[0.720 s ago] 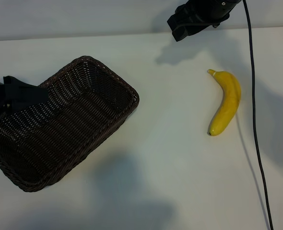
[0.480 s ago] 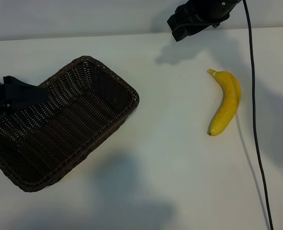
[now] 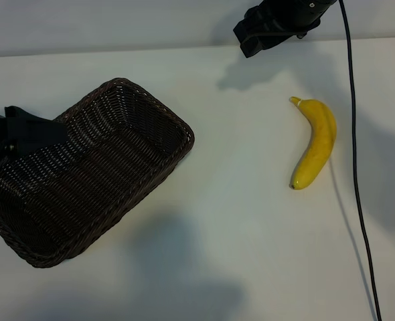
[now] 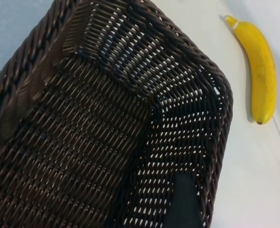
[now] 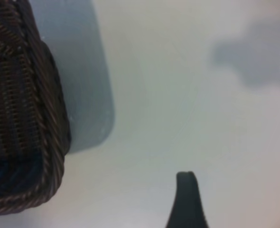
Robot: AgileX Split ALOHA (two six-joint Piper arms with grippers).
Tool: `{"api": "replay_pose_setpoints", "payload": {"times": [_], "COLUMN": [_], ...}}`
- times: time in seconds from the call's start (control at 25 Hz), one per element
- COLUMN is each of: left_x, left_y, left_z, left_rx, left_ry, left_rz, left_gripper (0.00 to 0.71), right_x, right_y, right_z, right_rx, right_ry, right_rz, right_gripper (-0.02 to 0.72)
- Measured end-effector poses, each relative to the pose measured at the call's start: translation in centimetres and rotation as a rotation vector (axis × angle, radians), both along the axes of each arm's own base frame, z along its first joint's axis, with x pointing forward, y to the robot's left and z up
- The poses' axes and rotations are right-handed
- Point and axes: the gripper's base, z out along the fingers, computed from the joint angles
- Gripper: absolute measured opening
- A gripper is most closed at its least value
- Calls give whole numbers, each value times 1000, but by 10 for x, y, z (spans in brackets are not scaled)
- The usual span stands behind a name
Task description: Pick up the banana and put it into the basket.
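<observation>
My left gripper is to head to the wicker basket next, where I need to close it on the rim of its short side farthest from the banana.
The yellow banana [image 3: 314, 142] lies curved on the white table at the right, stem towards the back; it also shows in the left wrist view as the banana [image 4: 260, 71] beyond the basket's far corner. The dark brown wicker basket [image 3: 154, 110] sits tilted at the left with nothing in it. My left gripper [image 3: 30, 134] hovers over the basket's left rim, open, with one finger [image 4: 183, 202] showing against the basket wall [image 4: 187, 118]. My right gripper [image 3: 252, 39] hangs at the back, well behind the banana, open, one finger [image 5: 187, 202] above bare table.
A black cable [image 3: 355, 167] runs from the right arm down the table just right of the banana. The white tabletop [image 3: 231, 221] stretches between basket and banana. A basket corner [image 5: 21, 118] shows in the right wrist view.
</observation>
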Motion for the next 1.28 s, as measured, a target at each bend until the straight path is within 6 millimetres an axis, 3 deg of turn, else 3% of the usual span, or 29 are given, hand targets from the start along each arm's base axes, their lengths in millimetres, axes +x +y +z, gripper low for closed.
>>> {"api": "replay_pose_setpoints", "payload": {"times": [1.28], "left_x": [2], "left_y": [2], "left_z": [0], "left_rx": [9], "left_ry": [-14], "left_rz": [29], "left_gripper": [575], "right_x": [-3], "right_y": [0], "right_z": [-1], "right_rx": [1], "right_ry": [43], "right_rz": [-6], "right_gripper": [539]}}
